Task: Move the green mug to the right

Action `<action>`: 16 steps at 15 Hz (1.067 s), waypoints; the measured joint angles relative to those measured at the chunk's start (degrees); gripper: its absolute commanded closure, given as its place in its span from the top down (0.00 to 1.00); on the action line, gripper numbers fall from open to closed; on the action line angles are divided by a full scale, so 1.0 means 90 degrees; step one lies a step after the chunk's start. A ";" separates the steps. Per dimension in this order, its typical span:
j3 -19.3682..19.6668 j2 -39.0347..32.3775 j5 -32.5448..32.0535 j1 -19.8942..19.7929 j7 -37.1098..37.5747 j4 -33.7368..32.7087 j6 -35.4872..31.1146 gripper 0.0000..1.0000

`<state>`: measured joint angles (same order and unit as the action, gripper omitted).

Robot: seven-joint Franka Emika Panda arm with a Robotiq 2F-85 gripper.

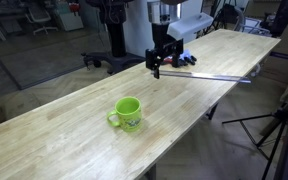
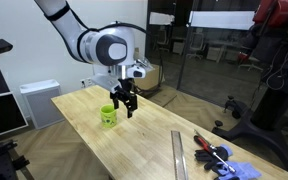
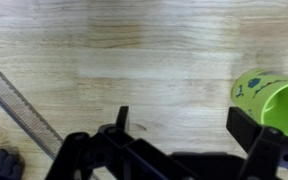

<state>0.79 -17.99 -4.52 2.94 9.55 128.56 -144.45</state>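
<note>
The green mug's rim (image 1: 133, 97) (image 3: 263, 107) has a side that faces the metal ruler. My gripper goes there next and closes with one finger inside.
The green mug (image 1: 129, 113) stands upright on the long wooden table (image 1: 74, 140), handle to the left in one exterior view. It also shows in an exterior view (image 2: 108, 116) and at the right edge of the wrist view (image 3: 272, 98). My gripper (image 1: 155, 68) hangs above the table, away from the mug and apart from it. In an exterior view the gripper (image 2: 125, 105) is just beside the mug, higher than it. In the wrist view the fingers (image 3: 184, 122) are spread and empty over bare wood.
A long metal ruler (image 1: 219, 77) lies on the table; it also shows in an exterior view (image 2: 178, 155) and the wrist view (image 3: 19, 108). Red-handled tools and a blue glove (image 2: 224, 162) lie at the table's end. Tripods and chairs stand around the table.
</note>
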 measured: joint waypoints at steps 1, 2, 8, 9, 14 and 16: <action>-0.0102 -0.0032 -0.0005 0.0095 -0.0026 0.0006 0.0000 1.00; -0.0177 -0.0061 -0.0023 0.0195 -0.0054 0.0006 -0.0010 1.00; -0.0253 -0.0351 -0.0570 0.0544 -0.0134 -0.0086 -0.0255 1.00; -0.0235 -0.0416 -0.0661 0.0545 -0.0165 -0.0118 -0.0311 1.00; -0.0102 -0.0728 -0.0876 0.0529 -0.0523 -0.0299 -0.0470 1.00; -0.0105 -0.0854 -0.0876 0.0529 -0.0682 -0.0401 -0.0472 1.00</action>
<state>-0.16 -25.68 -12.40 7.70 3.42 124.95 -148.70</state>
